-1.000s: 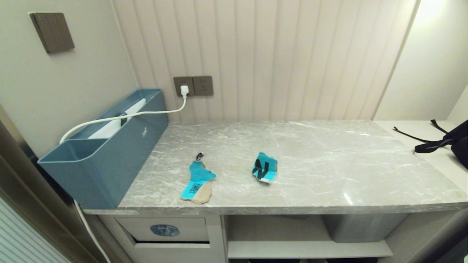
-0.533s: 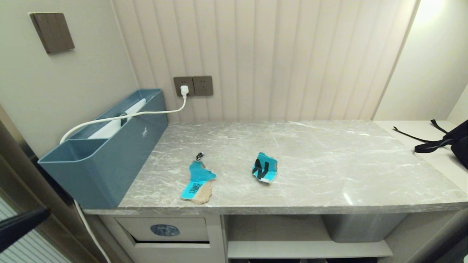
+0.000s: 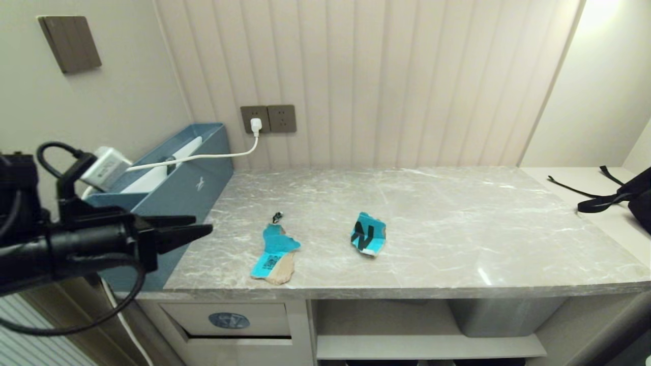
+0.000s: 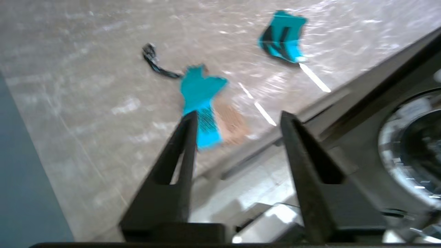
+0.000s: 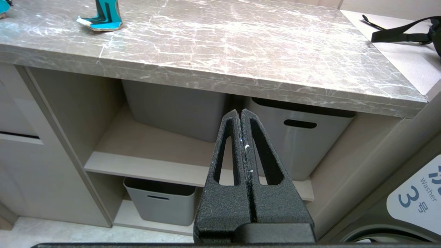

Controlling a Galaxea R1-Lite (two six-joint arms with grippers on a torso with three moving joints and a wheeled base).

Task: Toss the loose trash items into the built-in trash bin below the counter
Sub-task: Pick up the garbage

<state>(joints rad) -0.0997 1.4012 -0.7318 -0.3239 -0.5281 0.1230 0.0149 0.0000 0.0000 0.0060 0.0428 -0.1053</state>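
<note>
The long cardboard piece's turquoise end (image 3: 278,238) (image 4: 200,85), nearest the small dark bit and opposite its brown ragged end, will be gripped by my left gripper.
Two turquoise torn cardboard pieces lie on the grey marble counter (image 3: 457,229): a long one with a brown ragged end (image 3: 274,253) (image 4: 201,100) near the front edge, and one with dark markings (image 3: 368,234) (image 4: 282,36) (image 5: 103,15) to its right. My left gripper (image 3: 202,225) (image 4: 238,115) hovers open and empty at the counter's left end, pointing toward the long piece, well short of it. The trash bin flap (image 3: 264,317) with its blue oval sticker sits below the counter. My right gripper (image 5: 239,112) is shut and empty, low in front of the shelves.
A grey-blue box (image 3: 168,198) with a white cable stands at the counter's left end, just behind my left gripper. A small dark bit (image 3: 277,217) lies beyond the long piece. Grey tubs (image 5: 303,137) fill the shelves. A black strap (image 3: 620,195) lies far right.
My left arm has swung up from the lower left into the head view, level with the counter, and its jaws have opened. The cardboard pieces have not moved.
</note>
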